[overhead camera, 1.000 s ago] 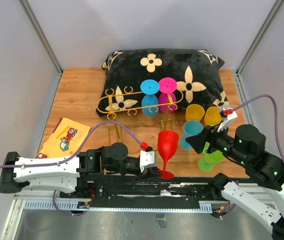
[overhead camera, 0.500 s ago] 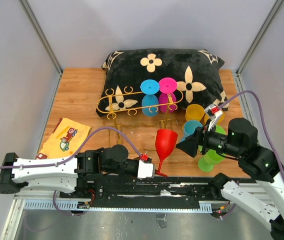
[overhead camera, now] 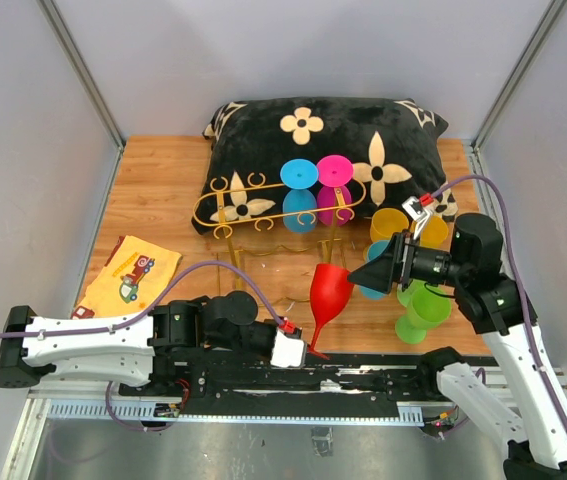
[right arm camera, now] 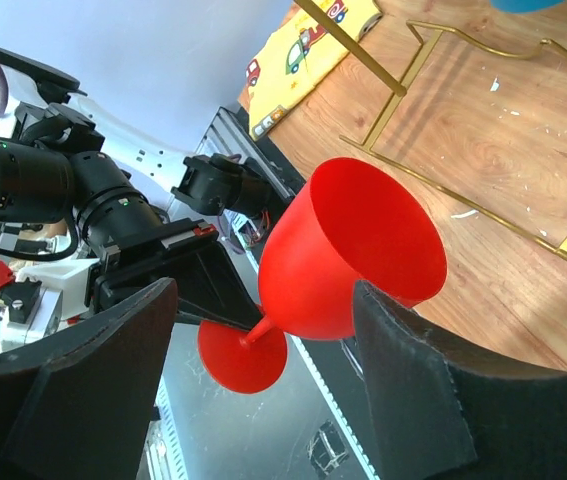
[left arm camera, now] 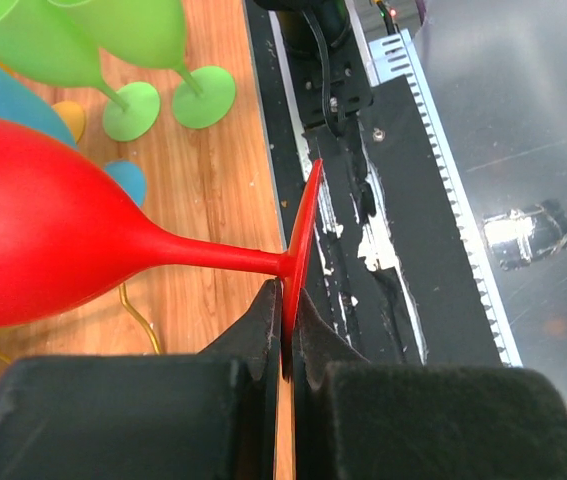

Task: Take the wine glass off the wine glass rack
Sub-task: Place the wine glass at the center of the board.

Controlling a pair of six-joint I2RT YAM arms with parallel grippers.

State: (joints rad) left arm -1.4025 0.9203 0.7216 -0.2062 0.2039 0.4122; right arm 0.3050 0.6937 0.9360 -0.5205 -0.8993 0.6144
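Observation:
My left gripper is pinching the red wine glass by its round foot. Next, my right gripper takes the bowl's rim [right arm camera: 337,260] and stands the glass upright.
A red wine glass [overhead camera: 329,292] leans to the right above the table's near edge. My left gripper [overhead camera: 301,349] is shut on the rim of its round foot, and the left wrist view shows the fingers [left arm camera: 263,325] pinching the thin red disc [left arm camera: 303,235]. My right gripper [overhead camera: 359,276] is open just right of the red bowl. In the right wrist view the bowl [right arm camera: 353,255] sits between the spread fingers [right arm camera: 413,385], apart from both. The gold wire wine glass rack [overhead camera: 263,212] stands in front of the pillow, with a blue glass [overhead camera: 300,195] and a pink glass [overhead camera: 334,188] hanging on it.
A black flowered pillow [overhead camera: 323,135] lies at the back. Yellow [overhead camera: 389,224], blue [overhead camera: 383,258] and green [overhead camera: 425,308] glasses stand at the right. A yellow booklet [overhead camera: 128,272] lies at the left. Gold rack legs [right arm camera: 403,70] rest on the wood.
My right gripper has moved left to the red bowl. The left gripper has shifted down and left, and the red glass has tipped from upright to leaning right.

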